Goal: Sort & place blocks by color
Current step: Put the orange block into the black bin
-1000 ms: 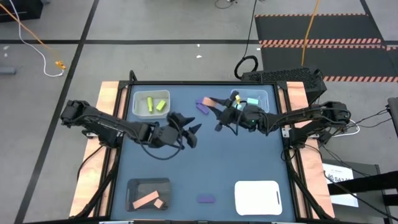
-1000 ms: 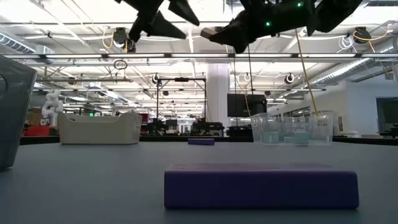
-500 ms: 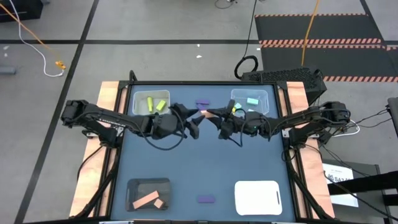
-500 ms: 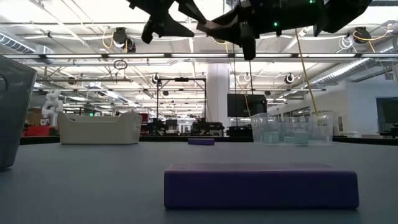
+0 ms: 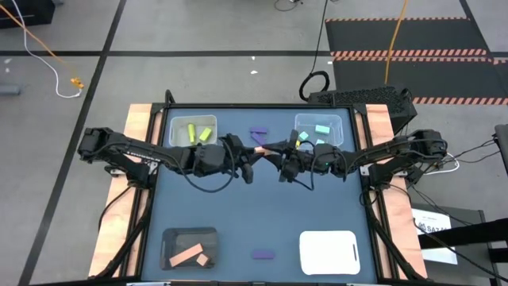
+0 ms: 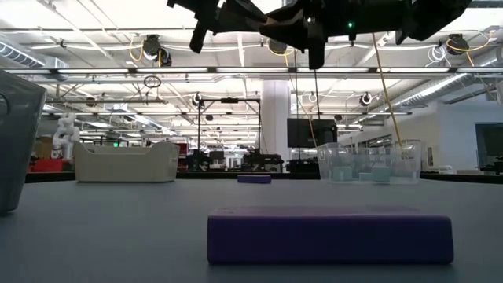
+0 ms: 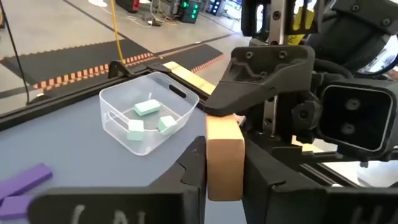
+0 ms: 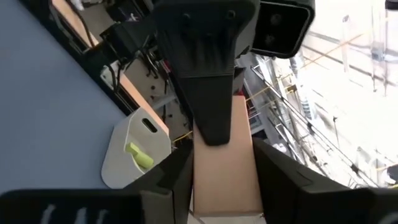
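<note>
The salmon-orange block will go down in the black tray (image 5: 193, 241), against the far side of the long block, where I need to set it with my left gripper.
High above the table's far middle, a salmon-orange block (image 5: 260, 147) hangs between my two grippers, which meet tip to tip. My left gripper (image 5: 252, 152) comes from the left and is shut on it. My right gripper (image 5: 271, 149) comes from the right and is also shut on it. An off-white tray (image 5: 193, 131) at the far left holds yellow-green blocks. A clear tray (image 5: 319, 129) at the far right holds mint-teal ones. Two purple blocks lie between these trays, and another (image 5: 263, 254) lies near the front edge. My left gripper pinches the block's end nearer to it (image 7: 224, 168) between its two fingers (image 7: 194, 169). It comes level from the table's left. The block is clear of the table. My right gripper pinches the block's other end by two side faces (image 8: 224, 177), level from the table's right. A left finger (image 8: 211, 106) lies over the face between them.
A black tray (image 5: 190, 249) with two salmon-orange blocks sits at the near left. A white tray (image 5: 329, 252) sits at the near right. In the low view the near purple block (image 6: 330, 234) fills the foreground, and both arms hang well above the table.
My left gripper has gone up and toward the far right to meet the right one, and has shut on the block. My right gripper has carried the block a little toward the table's front to hand it to the left one.
</note>
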